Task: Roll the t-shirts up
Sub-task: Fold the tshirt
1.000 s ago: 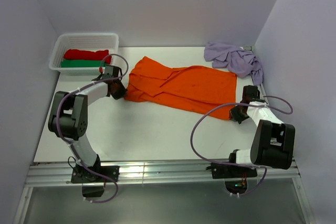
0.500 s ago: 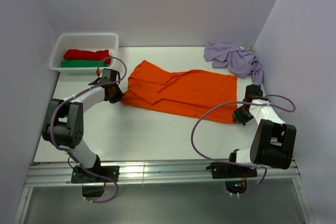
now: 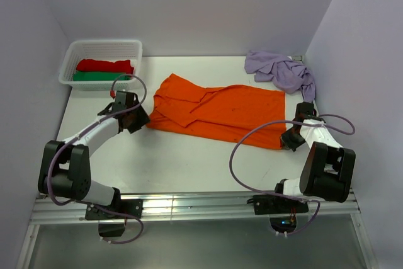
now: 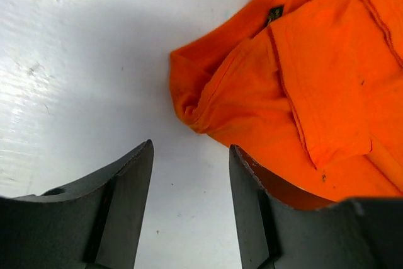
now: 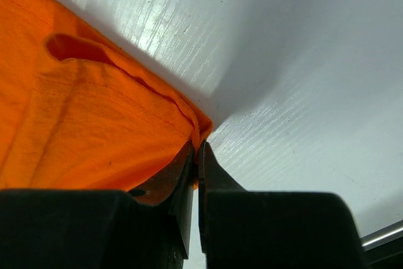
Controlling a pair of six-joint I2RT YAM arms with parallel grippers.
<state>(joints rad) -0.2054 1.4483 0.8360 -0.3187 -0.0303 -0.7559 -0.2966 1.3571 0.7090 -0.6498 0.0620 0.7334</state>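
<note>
My left gripper will move in and pinch that collar corner (image 3: pixel 152 122) before both grippers lift, as the bunched collar corner of the orange t-shirt lies beyond its open fingers.
The orange t-shirt (image 3: pixel 217 111) lies spread flat across the middle of the white table, collar end to the left. My left gripper (image 3: pixel 140 120) sits just off its left edge, open. In the left wrist view only bare table shows between its fingers (image 4: pixel 191 146), and the shirt's bunched collar corner (image 4: pixel 208 92) lies a little ahead. At the shirt's near right corner (image 5: pixel 82 124), my right gripper (image 5: pixel 195 147) is shut on the hem, also seen from above (image 3: pixel 288 140). The lilac t-shirt (image 3: pixel 280 70) lies crumpled at the back right.
A white basket (image 3: pixel 69 67) stands at the back left with a red roll (image 3: pixel 104 65) and a green roll (image 3: pixel 94 76) inside. Walls close in on both sides and at the back. A metal rail (image 3: pixel 189 206) runs along the near edge.
My left gripper has opened, let go of the orange shirt's left edge and drawn back to the left. The right gripper stays shut on the hem.
</note>
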